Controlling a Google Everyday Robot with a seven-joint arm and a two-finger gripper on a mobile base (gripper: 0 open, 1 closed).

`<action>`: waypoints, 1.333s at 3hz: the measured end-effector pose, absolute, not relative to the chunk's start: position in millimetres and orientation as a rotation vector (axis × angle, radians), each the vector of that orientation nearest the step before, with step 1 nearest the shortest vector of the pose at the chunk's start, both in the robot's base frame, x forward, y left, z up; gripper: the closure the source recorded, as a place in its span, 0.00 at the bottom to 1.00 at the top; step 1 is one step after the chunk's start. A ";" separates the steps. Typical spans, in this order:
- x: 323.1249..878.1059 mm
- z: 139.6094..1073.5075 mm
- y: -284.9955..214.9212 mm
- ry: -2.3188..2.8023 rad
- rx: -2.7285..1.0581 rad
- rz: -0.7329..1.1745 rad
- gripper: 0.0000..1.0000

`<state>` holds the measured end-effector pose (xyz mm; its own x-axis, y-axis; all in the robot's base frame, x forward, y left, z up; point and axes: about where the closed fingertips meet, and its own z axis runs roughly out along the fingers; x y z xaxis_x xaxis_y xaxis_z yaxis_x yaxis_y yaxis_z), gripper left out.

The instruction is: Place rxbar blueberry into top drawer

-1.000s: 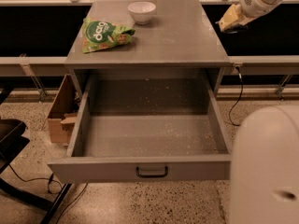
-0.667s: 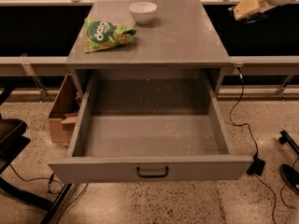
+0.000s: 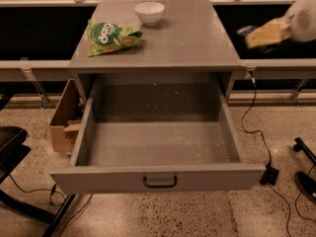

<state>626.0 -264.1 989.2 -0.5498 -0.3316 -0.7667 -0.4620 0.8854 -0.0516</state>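
My gripper needs to let go of the rxbar blueberry on the bottom of the top drawer, off centre [image 3: 191,119] toward the cables.
The top drawer [image 3: 158,177] is pulled fully open under the grey table, with a small black handle [image 3: 159,182] at the middle of its front. Its inside holds only pale specks. My gripper [image 3: 256,35] hangs in the air at the upper right, just past the table's right edge and above the height of the drawer. It is shut on a small dark bar with a bluish sheen, the rxbar blueberry [image 3: 244,32], which sticks out towards the table. My white arm [image 3: 303,16] enters from the right edge.
A green snack bag [image 3: 109,36] and a white bowl [image 3: 149,11] sit on the grey tabletop [image 3: 192,38]. A cardboard box [image 3: 63,122] stands left of the drawer, a black chair [image 3: 10,147] at far left. Cables [image 3: 256,127] run across the floor at right.
My gripper with the bar has come down from the top right corner and sits lower beside the table. The white robot body at the lower right has left the view.
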 end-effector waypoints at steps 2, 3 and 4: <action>603.9 767.1 -185.6 2.395 -0.808 0.351 1.00; 628.1 687.8 -144.2 2.380 -0.902 0.395 1.00; 628.2 688.0 -144.2 2.379 -0.901 0.395 1.00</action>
